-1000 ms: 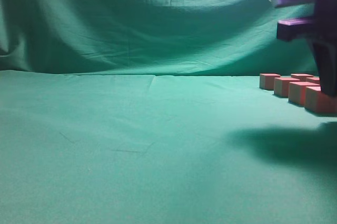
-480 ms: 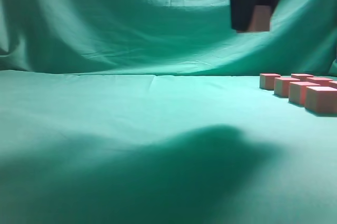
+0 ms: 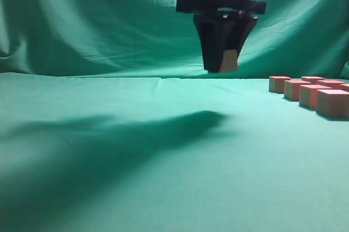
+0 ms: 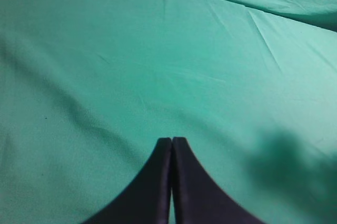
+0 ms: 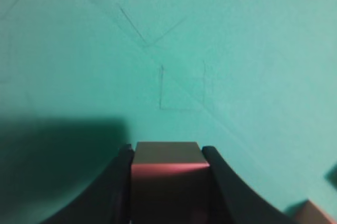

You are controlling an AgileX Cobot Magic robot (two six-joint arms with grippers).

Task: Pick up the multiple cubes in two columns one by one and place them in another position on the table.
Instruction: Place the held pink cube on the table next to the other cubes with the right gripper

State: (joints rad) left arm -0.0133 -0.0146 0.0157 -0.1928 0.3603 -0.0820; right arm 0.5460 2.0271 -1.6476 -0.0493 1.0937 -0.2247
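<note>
The cube, still hanging above the table's middle, will go down on the faint square outline marked on the cloth (image 3: pixel 215 103) (image 5: pixel 182 89), set there by my right gripper.
My right gripper (image 3: pixel 221 69) hangs above the middle of the table (image 3: pixel 136 150), pointing down, shut on one cube (image 3: pixel 229 61). In the right wrist view that cube (image 5: pixel 167 167) fills the gap between the two black fingers (image 5: pixel 116 182), clear of the cloth. Several more cubes (image 3: pixel 313 93) stand in two columns on the table at the right edge; one corner of a cube (image 5: pixel 316 213) peeks in low right of the right wrist view. In the left wrist view my left gripper (image 4: pixel 172 141) is shut and empty over bare cloth.
A wrinkled green curtain (image 3: pixel 109 19) hangs behind the table. A faint square outline (image 5: pixel 181 88) is marked on the cloth ahead of the held cube. The arm's shadow (image 3: pixel 109 139) lies across the left and middle of the table.
The right gripper has lifted a cube from the columns at the right, carried it left to the table's middle, and come lower. The left gripper's earlier state is not shown.
</note>
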